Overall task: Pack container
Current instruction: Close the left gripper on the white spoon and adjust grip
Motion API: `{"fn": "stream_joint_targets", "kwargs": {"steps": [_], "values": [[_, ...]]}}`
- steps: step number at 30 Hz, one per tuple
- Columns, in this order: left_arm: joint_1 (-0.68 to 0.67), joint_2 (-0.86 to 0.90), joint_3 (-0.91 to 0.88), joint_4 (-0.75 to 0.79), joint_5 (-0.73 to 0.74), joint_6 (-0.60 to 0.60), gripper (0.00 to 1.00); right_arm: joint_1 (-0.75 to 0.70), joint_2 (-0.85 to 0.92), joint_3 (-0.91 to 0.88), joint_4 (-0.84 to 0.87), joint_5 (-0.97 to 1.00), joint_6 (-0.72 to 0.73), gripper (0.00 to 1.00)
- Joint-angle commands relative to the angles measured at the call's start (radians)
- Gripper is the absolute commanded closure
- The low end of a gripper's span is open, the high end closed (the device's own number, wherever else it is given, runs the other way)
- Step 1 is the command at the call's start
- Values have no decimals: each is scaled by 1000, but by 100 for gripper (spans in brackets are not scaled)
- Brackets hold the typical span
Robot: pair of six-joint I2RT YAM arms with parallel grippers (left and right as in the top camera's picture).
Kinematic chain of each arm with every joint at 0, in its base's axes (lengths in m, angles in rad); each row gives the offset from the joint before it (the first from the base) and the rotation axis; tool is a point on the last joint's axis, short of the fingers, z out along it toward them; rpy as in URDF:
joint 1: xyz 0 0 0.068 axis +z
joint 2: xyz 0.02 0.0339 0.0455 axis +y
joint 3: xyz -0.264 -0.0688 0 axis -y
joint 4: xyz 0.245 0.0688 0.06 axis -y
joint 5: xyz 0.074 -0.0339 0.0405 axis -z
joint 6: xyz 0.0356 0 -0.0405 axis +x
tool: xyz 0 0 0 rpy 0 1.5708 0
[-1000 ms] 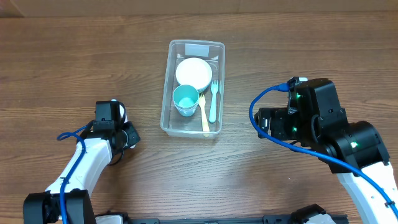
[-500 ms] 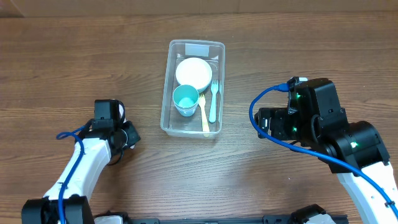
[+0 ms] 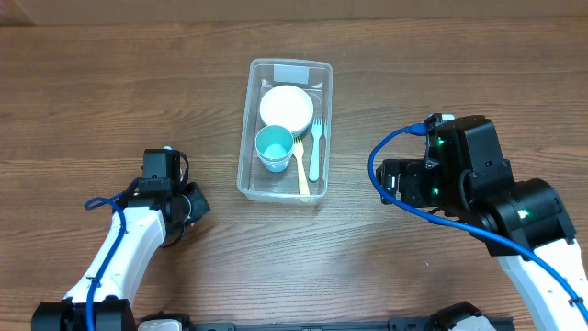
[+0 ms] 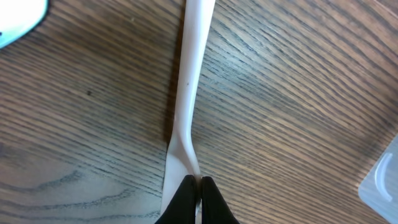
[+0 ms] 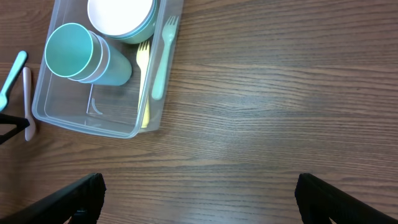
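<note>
Left gripper pinches the white utensil's wide end edge crookedly; I'll open, then take the narrow neck (image 4: 184,117) before lifting.
The clear container (image 3: 246,138) stands in the middle of the table and holds a white bowl (image 3: 286,107), a teal cup (image 3: 274,147), a yellow fork (image 3: 301,170) and a teal fork (image 3: 315,147). It also shows in the right wrist view (image 5: 81,121). My left gripper (image 4: 197,186) is shut at the head end of a white utensil (image 4: 189,68) lying on the wood, left of the container. A teal utensil (image 5: 12,74) lies beside the white one (image 5: 27,93). In the overhead view the left gripper (image 3: 181,188) hides both. My right gripper (image 5: 199,199) is open and empty, right of the container.
The container's corner (image 4: 382,180) shows at the right edge of the left wrist view. Bare wood table (image 3: 441,83) lies around the container. The right arm with its blue cable (image 3: 386,147) stands at the right.
My left wrist has shifted slightly right and toward the front. The right arm and the container's contents have not moved.
</note>
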Motion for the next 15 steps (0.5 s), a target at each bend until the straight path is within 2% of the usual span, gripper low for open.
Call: {"fn": "stream_joint_targets", "kwargs": {"steps": [1, 5, 15], "values": [[-8, -25, 22, 23, -17, -24, 96, 1, -3, 5, 5, 10, 0, 0], [-8, -70, 89, 11, -41, -4, 96, 1, -3, 5, 5, 10, 0, 0], [-33, -101, 106, -43, -56, 15, 96, 1, -3, 5, 5, 10, 0, 0]]}}
